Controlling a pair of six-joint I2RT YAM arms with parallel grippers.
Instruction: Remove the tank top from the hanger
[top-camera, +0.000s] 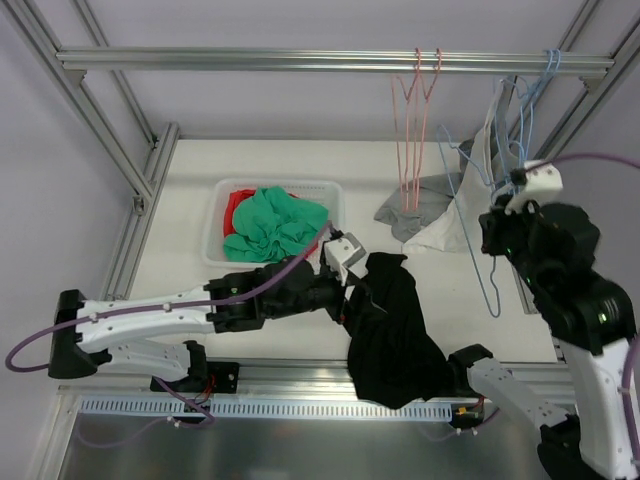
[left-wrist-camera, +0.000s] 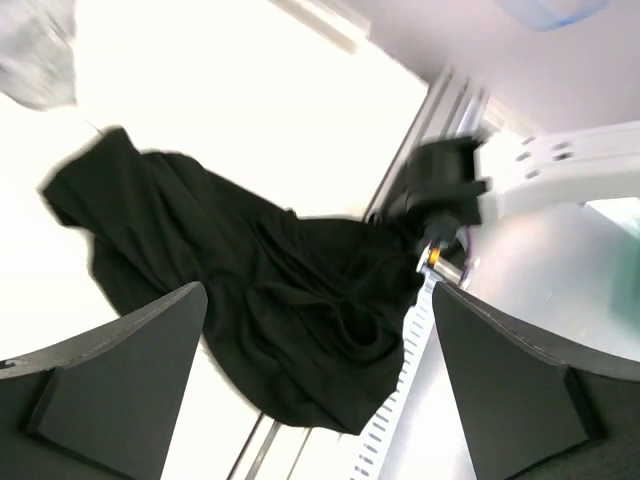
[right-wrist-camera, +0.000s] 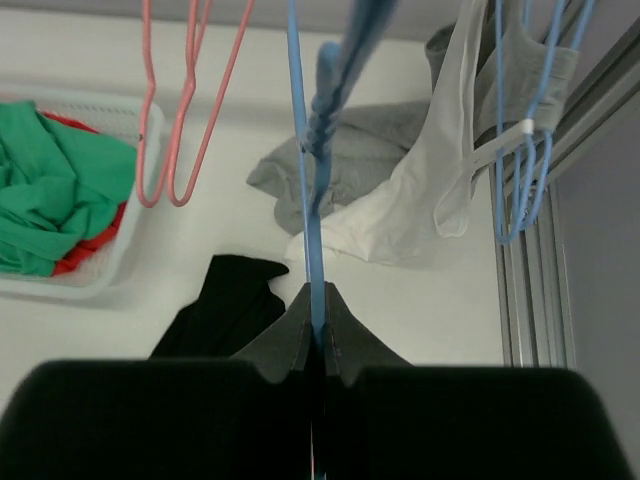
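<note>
Next, I close my left gripper on the crumpled middle (top-camera: 393, 316) (left-wrist-camera: 222, 258) of the black tank top, between its back end and the part over the table's front edge.
A black tank top (top-camera: 392, 332) lies crumpled on the table, its lower part over the front edge; it also shows in the left wrist view (left-wrist-camera: 270, 300). My left gripper (top-camera: 354, 287) is open and empty just above its left edge (left-wrist-camera: 320, 300). My right gripper (top-camera: 514, 188) is shut on the wire of a bare blue hanger (top-camera: 478, 250), held up at the right. In the right wrist view the fingers (right-wrist-camera: 345, 335) pinch that blue hanger (right-wrist-camera: 306, 190). The black top (right-wrist-camera: 225, 300) lies below it, off the hanger.
A white basket (top-camera: 222, 200) of green and red clothes stands at the back left. Pink hangers (top-camera: 414, 120) hang from the top rail. A white top (right-wrist-camera: 430, 190) and a grey garment (right-wrist-camera: 365, 150) hang or lie at the back right by more blue hangers (right-wrist-camera: 522, 170).
</note>
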